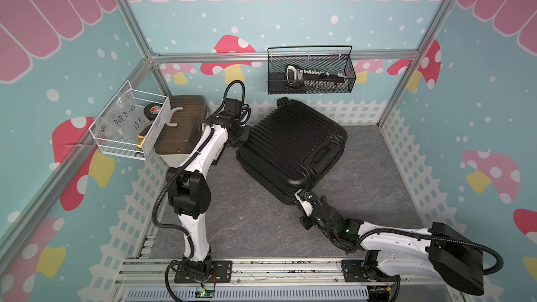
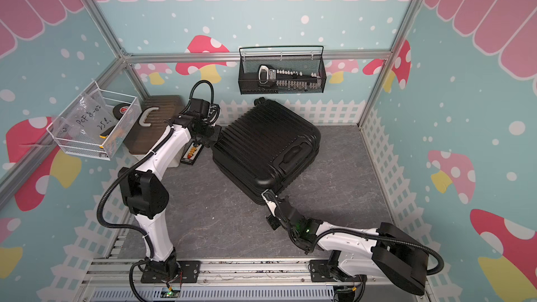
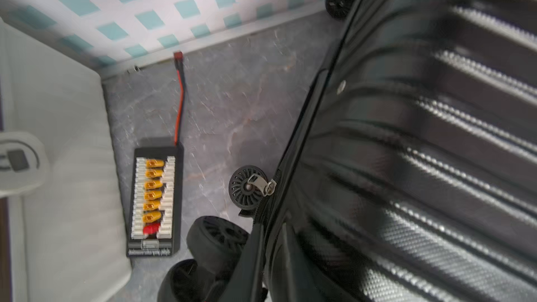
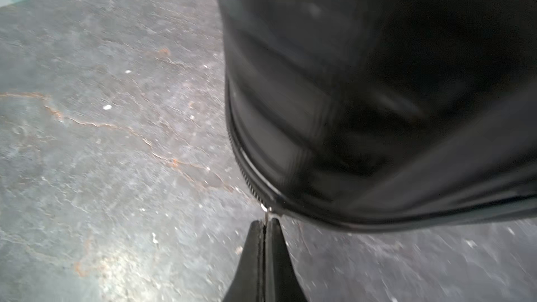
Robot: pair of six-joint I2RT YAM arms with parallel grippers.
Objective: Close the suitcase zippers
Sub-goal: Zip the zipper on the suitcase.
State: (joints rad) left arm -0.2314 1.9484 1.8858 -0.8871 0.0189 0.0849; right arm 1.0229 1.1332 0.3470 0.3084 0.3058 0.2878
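Note:
My left gripper should open and grab the black wheels' stem (image 3: 213, 257) to hold the crooked suitcase steady for zipping, as it pinches just the suitcase's rim seam now.
The black ribbed suitcase (image 1: 290, 146) (image 2: 264, 146) lies flat and askew in both top views, its lid down on the base. My left gripper (image 1: 241, 137) (image 3: 266, 257) is at its wheel end, its jaws pinched on the rim seam (image 3: 293, 152) beside two black wheels (image 3: 216, 236). A silver zipper pull (image 3: 261, 183) dangles free further along that seam. My right gripper (image 1: 299, 196) (image 4: 264, 223) is at the near corner, shut on another small silver pull tab (image 4: 268, 212). The zipper teeth (image 4: 241, 167) curve away from that tab round the corner.
A white box with a brown lid (image 1: 183, 123) stands just behind my left arm. A black connector board (image 3: 154, 201) with a red-black lead (image 3: 180, 97) lies between that box and the case. A white wire basket (image 1: 130, 123) and a black mesh basket (image 1: 311, 74) hang on the walls.

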